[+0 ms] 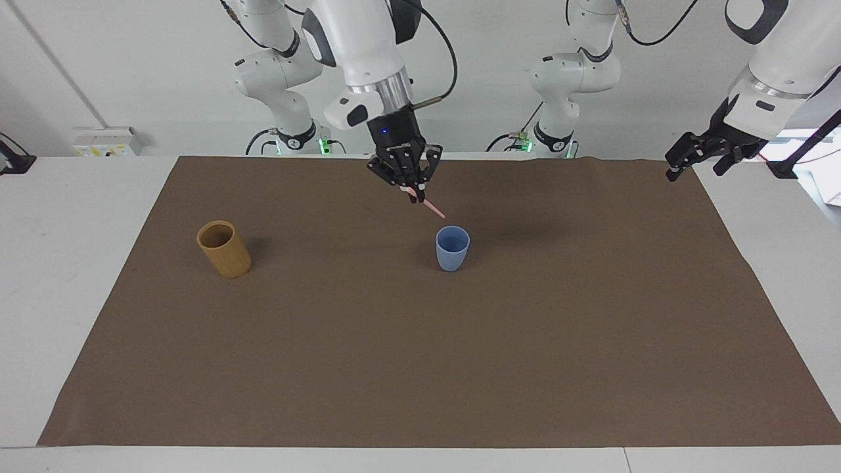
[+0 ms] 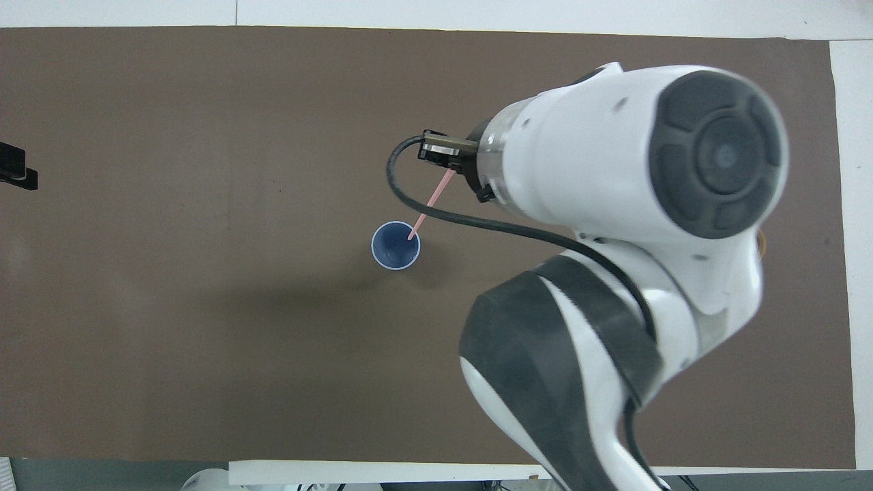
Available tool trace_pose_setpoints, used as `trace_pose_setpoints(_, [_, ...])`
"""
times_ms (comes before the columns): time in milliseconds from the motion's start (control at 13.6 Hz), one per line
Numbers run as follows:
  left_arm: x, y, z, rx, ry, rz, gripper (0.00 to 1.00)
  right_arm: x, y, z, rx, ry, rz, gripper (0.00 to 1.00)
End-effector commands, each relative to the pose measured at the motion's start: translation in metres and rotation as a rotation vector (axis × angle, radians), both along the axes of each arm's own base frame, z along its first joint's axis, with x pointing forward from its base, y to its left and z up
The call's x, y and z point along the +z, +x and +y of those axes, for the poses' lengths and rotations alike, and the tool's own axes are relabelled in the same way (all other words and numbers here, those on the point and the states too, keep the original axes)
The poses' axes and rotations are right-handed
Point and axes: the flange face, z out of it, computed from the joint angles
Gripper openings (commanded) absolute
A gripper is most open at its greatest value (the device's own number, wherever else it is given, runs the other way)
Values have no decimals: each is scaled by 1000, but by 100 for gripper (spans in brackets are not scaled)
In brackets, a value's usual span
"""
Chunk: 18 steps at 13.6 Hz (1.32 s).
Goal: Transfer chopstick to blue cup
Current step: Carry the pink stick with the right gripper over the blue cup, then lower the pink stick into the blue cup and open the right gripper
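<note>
Next, I release the pale-pink chopstick from my right gripper inside the blue cup, so that it leans on the blue cup's rim (image 2: 417,258) toward the tan-orange cup. The chopstick is now tilted above the blue cup.
My right gripper (image 1: 414,192) is shut on one pale-pink chopstick (image 1: 432,209) and holds it tilted above the blue cup (image 1: 453,248). The stick's lower tip hangs just above the cup's opening, on the side toward the right arm's end. In the overhead view the chopstick (image 2: 428,208) runs from the right gripper (image 2: 445,160) down over the blue cup's (image 2: 390,256) opening. My left gripper (image 1: 695,164) is open and empty. It waits in the air over the mat's edge at the left arm's end, and shows at the overhead view's edge (image 2: 15,174).
A tan-orange cylindrical cup (image 1: 224,249) stands empty on the brown mat (image 1: 420,368) toward the right arm's end. In the overhead view the right arm (image 2: 614,239) covers nearly all of it. White table (image 1: 66,263) surrounds the mat.
</note>
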Motion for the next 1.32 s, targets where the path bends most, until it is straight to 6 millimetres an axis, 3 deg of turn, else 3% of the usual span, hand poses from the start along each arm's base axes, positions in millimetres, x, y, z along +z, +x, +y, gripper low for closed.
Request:
trace_pose_setpoints(0, [2, -3, -4, -69, 10, 20, 100, -32, -7, 14, -11, -25, -12, 0])
trace_pose_setpoints(147, [-2, -6, 0, -60, 10, 29, 100, -47, -11, 14, -9, -37, 6, 0])
trace_pose_setpoints(368, [-3, -8, 4, -43, 11, 32, 100, -52, -14, 15, -6, -37, 4, 1])
trace_pose_setpoints(588, [-4, -8, 6, -40, 11, 34, 100, -71, -19, 18, -10, -22, -13, 14])
trace_pose_setpoints(662, [-4, -8, 6, -40, 11, 34, 100, -74, -19, 19, -15, -25, -7, 35])
trace_pose_setpoints(735, [-4, -8, 6, -40, 11, 34, 100, -73, -17, 17, -19, -25, -7, 92])
trace_pose_setpoints(809, [-4, -8, 6, -40, 11, 34, 100, -66, -14, 15, -16, -34, -21, 100])
trace_pose_setpoints(956, [-4, -8, 6, -40, 11, 34, 100, -51, -4, 7, -15, -67, -53, 100])
trace_pose_setpoints(1029, [-4, -8, 6, -40, 11, 34, 100, -38, 4, -6, -24, -104, -58, 100])
trace_pose_setpoints(1103, [-4, -8, 6, -40, 11, 34, 100, -11, 14, -29, -37, -148, -58, 100])
trace_pose_setpoints(1250, [-3, -8, 6, -40, 11, 32, 100, 38, 30, -108, 33, -255, 34, 100])
